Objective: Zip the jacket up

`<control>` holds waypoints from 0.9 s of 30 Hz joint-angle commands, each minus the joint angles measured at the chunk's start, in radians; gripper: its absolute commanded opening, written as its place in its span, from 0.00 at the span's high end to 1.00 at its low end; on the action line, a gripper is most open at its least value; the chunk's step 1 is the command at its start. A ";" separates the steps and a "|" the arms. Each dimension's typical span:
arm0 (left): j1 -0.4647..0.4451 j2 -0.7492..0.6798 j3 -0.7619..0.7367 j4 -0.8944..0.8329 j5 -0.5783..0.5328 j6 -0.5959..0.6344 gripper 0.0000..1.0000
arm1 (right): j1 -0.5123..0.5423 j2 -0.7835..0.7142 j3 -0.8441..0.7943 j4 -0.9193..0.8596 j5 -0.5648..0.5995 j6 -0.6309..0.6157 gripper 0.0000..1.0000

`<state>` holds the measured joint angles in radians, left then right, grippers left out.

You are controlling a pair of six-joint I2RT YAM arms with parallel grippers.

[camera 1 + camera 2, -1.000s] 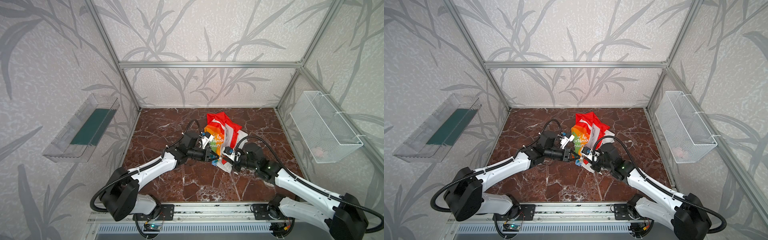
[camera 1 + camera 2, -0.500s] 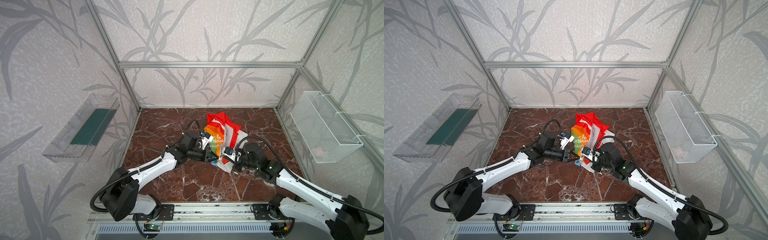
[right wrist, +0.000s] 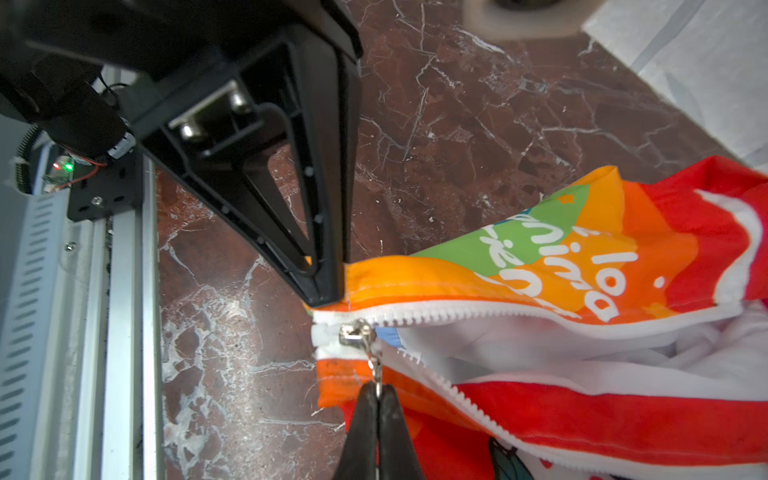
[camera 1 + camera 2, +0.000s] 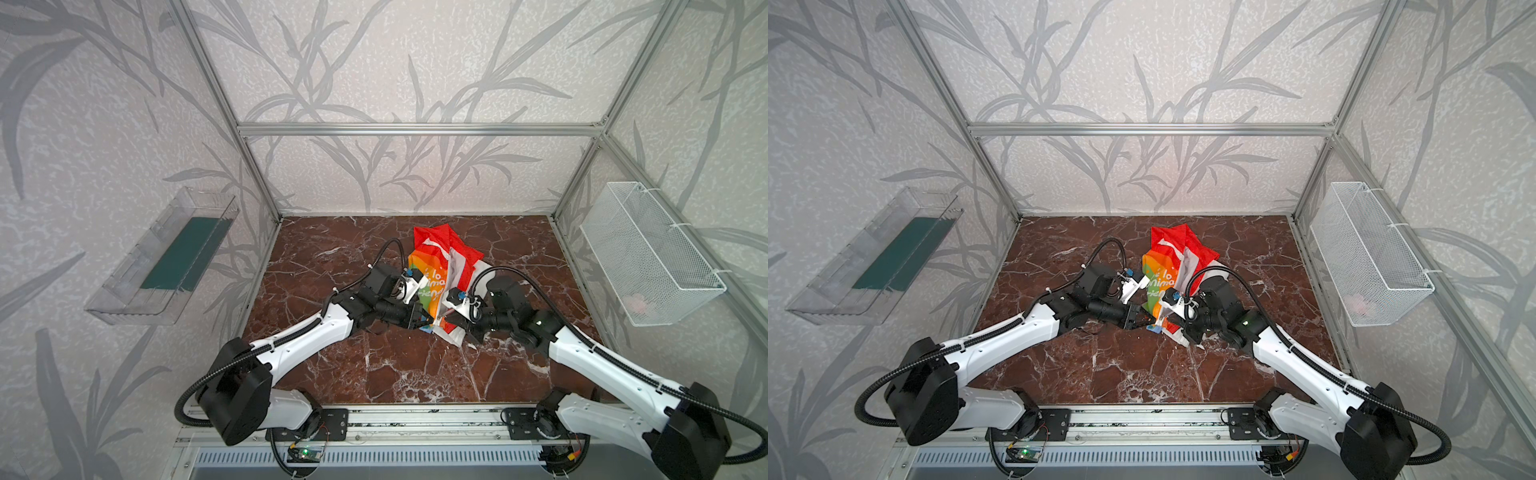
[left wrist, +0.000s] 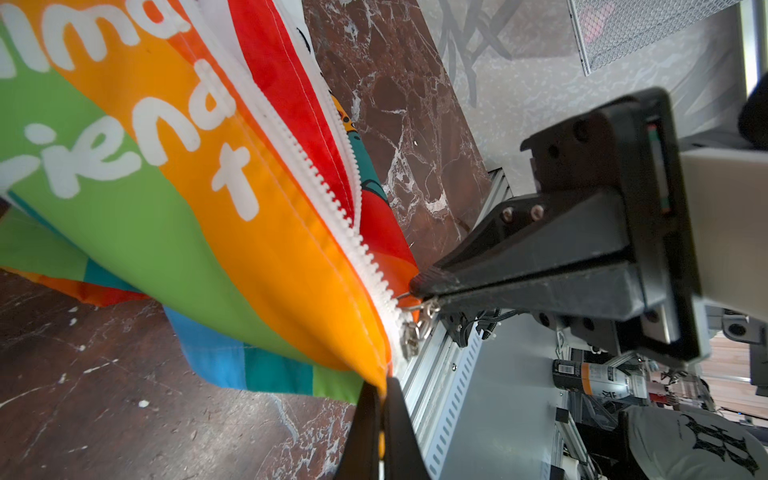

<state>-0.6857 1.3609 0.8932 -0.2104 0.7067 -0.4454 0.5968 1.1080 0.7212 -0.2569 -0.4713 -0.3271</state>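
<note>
The robot's right gripper pinches the zipper pull at its far end, so it should open and take the pull (image 3: 365, 336) close against the slider before zipping up.
The rainbow-striped jacket (image 4: 432, 257) (image 4: 1167, 257) lies crumpled mid-table, with its red hood at the far end. My left gripper (image 5: 381, 382) (image 4: 428, 322) is shut on the orange bottom corner of the jacket (image 5: 166, 199) beside the zipper. My right gripper (image 3: 377, 390) (image 4: 442, 320) is shut on the metal zipper pull (image 3: 376, 368). The slider (image 3: 353, 332) sits at the zipper's bottom end. From there the two white rows of teeth (image 3: 478, 309) spread apart over the white lining. The two grippers meet tip to tip.
The dark marble tabletop (image 4: 374, 365) surrounds the jacket. A clear plastic tray (image 4: 166, 262) hangs on the left wall and a white wire basket (image 4: 648, 257) on the right wall. An aluminium rail (image 4: 415, 415) runs along the front edge.
My right gripper has closed its jaws onto the zipper pull. Both arms and the jacket have stayed almost where they were.
</note>
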 commanded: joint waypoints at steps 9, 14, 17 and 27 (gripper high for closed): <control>-0.008 -0.048 -0.044 -0.068 -0.062 0.039 1.00 | -0.081 0.081 0.005 0.198 -0.217 0.315 1.00; -0.008 -0.042 -0.042 -0.052 -0.051 0.031 1.00 | -0.059 0.042 -0.009 0.172 -0.213 0.227 1.00; -0.008 -0.044 -0.040 -0.049 -0.055 0.026 1.00 | -0.053 0.026 -0.010 0.157 -0.226 0.199 0.99; -0.008 -0.044 -0.034 -0.043 -0.053 0.015 1.00 | -0.036 0.058 -0.003 0.165 -0.272 0.187 0.93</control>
<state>-0.6914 1.3293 0.8742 -0.2111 0.6559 -0.4297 0.5491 1.1664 0.7094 -0.1459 -0.6838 -0.1265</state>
